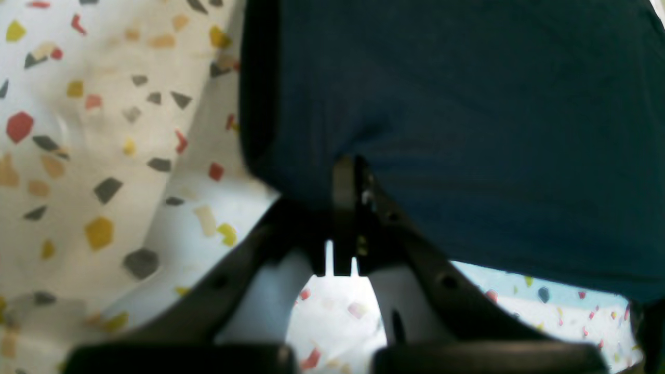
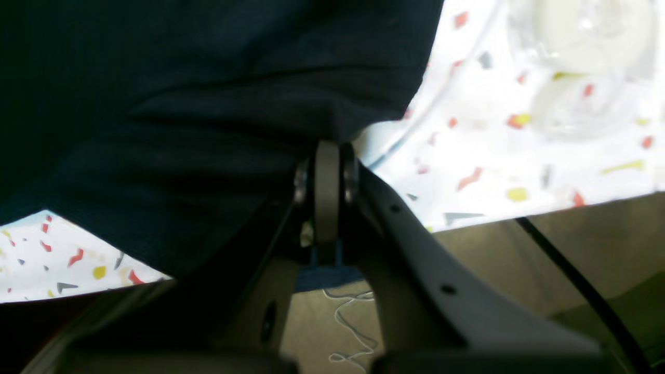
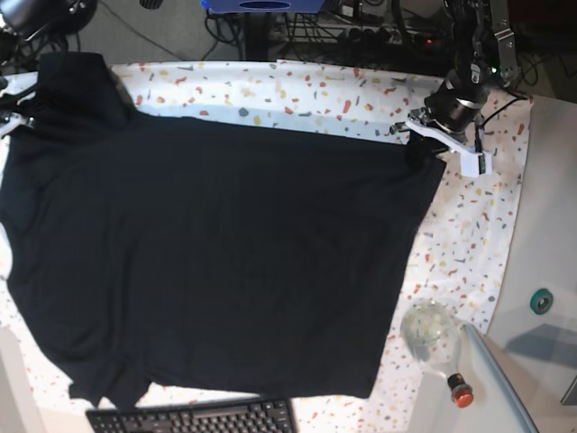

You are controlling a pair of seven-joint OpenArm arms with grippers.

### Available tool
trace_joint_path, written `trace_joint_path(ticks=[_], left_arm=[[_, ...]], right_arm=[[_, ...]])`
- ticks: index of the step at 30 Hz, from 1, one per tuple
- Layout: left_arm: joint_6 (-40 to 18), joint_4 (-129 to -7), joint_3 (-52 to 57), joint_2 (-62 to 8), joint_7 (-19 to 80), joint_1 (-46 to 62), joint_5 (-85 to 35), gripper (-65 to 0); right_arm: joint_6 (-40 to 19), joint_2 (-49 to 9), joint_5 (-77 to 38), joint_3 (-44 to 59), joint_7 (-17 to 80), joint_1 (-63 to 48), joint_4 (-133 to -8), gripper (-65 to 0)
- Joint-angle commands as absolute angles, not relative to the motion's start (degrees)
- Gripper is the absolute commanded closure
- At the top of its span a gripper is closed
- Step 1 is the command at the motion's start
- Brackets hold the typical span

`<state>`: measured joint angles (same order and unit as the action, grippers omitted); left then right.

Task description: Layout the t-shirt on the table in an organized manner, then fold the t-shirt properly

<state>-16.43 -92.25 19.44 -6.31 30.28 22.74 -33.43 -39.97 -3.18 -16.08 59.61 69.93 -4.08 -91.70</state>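
Note:
Next, I let go of the black t-shirt's near corner with my left gripper on the shirt's side edge (image 3: 389,294) just short of the glass flask. The t-shirt is spread across the table now.
The black t-shirt (image 3: 216,253) lies spread across the speckled table (image 3: 478,234), with a sleeve at the far left corner and another at the near left. My left gripper (image 3: 424,142) is at the shirt's far right corner; in the left wrist view its fingers (image 1: 344,182) are shut on the dark fabric (image 1: 467,130). My right gripper (image 3: 11,119) is at the shirt's far left edge, mostly out of the base view. In the right wrist view its fingers (image 2: 327,171) are shut on a fold of the shirt (image 2: 182,104).
A black keyboard (image 3: 194,419) lies at the near edge, touching the shirt's near side. A clear glass flask with a red cap (image 3: 433,336) stands near right. A teal ring (image 3: 541,300) is on the grey surface right. A clear glass object (image 2: 587,57) shows in the right wrist view.

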Motion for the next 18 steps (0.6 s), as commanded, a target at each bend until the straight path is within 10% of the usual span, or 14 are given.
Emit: trace_joint_path(ticks=[1,18], left_arm=[[-16.5,-93.2,19.7,-6.8,28.9,21.8,-34.1,0.0],[-16.4,-78.4,17.3,-5.6,40.6,-1.4,-33.7,0.0]], right_arm=[[-40.0,-4.3,-16.3,59.5,69.4,-2.7,-92.9,0.0],[-26.2,-8.9,-15.3,42.6,61.8,14.9,-79.5,0.0]])
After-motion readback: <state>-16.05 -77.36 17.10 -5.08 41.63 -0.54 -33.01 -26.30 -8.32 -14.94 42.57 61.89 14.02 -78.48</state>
